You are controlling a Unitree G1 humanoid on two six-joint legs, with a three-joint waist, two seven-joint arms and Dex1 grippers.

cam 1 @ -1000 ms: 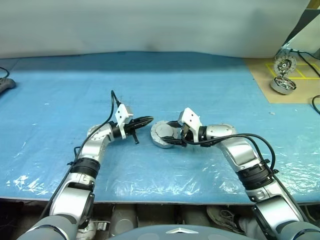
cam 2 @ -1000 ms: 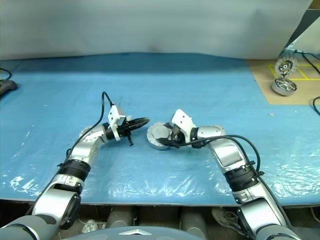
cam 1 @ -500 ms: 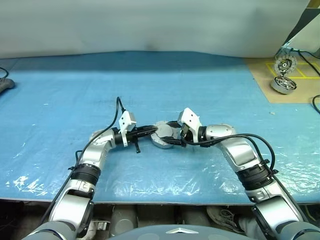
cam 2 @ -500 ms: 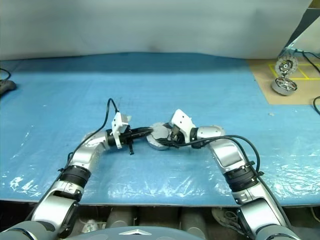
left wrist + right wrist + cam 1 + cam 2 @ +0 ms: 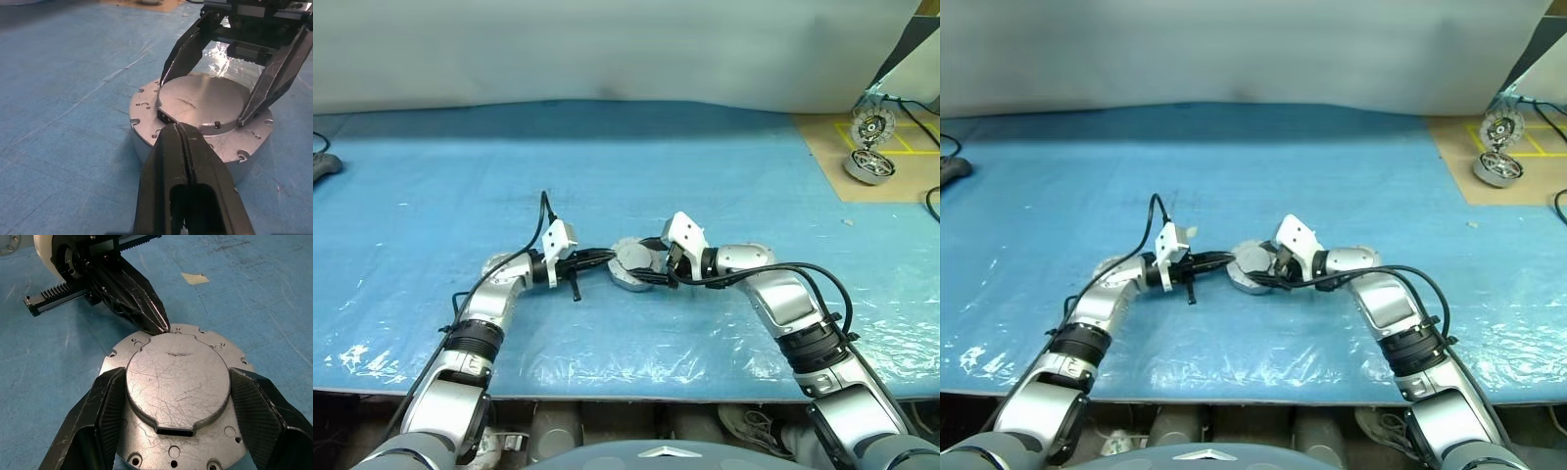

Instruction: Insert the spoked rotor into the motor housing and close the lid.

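My right gripper is holding only the raised circle at the lid's centre, so it should open, come in level and pinch lid and motor housing together at their rim (image 5: 637,285).
The motor housing (image 5: 630,282) stands mid-table on the blue sheet, with the grey lid (image 5: 176,367) lying flat on top of it, plain face up. My right gripper (image 5: 176,377) clasps the lid's raised centre circle, one finger (image 5: 105,406) pressed on each side. Coming in level from the other side, my left gripper (image 5: 178,128) is shut, its tips touching the lid's rim with nothing between them.
A second motor unit (image 5: 867,166) with an upright ribbed disc (image 5: 871,125) sits on a brown board at the far right. A dark object (image 5: 323,166) lies at the far left edge. The blue plastic sheet (image 5: 636,166) is crinkled near the front edge.
My left gripper has swung in toward the housing and dropped slightly, so its shut tips now rest against the lid's rim. The right gripper and the housing have not moved.
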